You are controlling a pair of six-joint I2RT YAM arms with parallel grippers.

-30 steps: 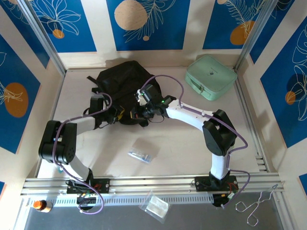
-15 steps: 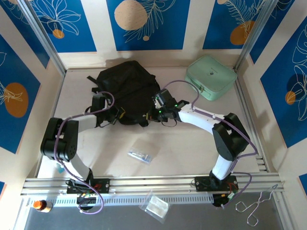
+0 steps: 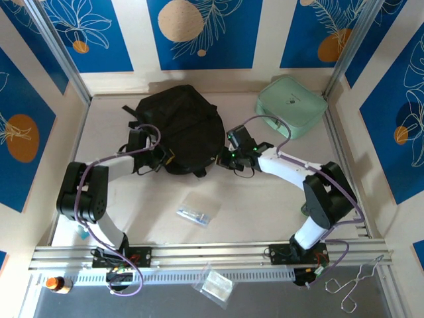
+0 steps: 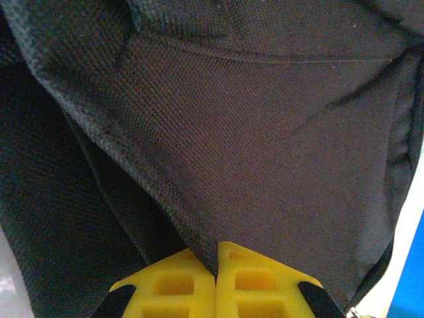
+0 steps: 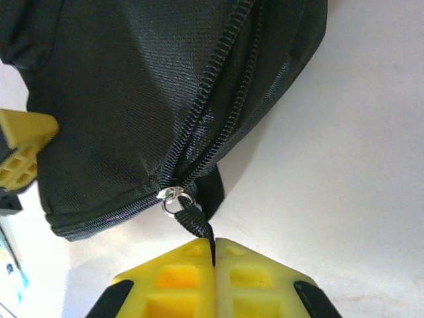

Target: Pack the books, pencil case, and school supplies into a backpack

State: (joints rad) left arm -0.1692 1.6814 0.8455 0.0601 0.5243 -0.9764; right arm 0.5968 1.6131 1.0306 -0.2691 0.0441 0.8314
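Next, my left gripper lets go of the fabric fold it pinches away from the partly open zip and grips the zip's seam (image 5: 99, 222) to steady the backpack.
The black backpack (image 3: 185, 122) lies at the back middle of the table. My left gripper (image 3: 165, 158) is at its near left edge, shut on a fold of the backpack's black fabric (image 4: 218, 165), pinched between the yellow fingertips (image 4: 252, 271). My right gripper (image 3: 222, 159) is at the near right edge, shut on the black strap of the zip pull (image 5: 197, 222), just below the metal ring (image 5: 173, 197) on the zip (image 5: 212, 86). The transparent pencil case (image 3: 197, 213) lies flat in front of the backpack, apart from both grippers. The books are out of view.
A mint-green case (image 3: 291, 106) stands at the back right. Below the table's front rail lie a clear plastic bag (image 3: 215, 285), a wire clamp (image 3: 354, 288) and a small orange bottle (image 3: 56, 283). Blue patterned walls close in three sides.
My right gripper has travelled to the right along the backpack's near edge with the zip pull in it. My left gripper has closed on the fabric and stayed in place.
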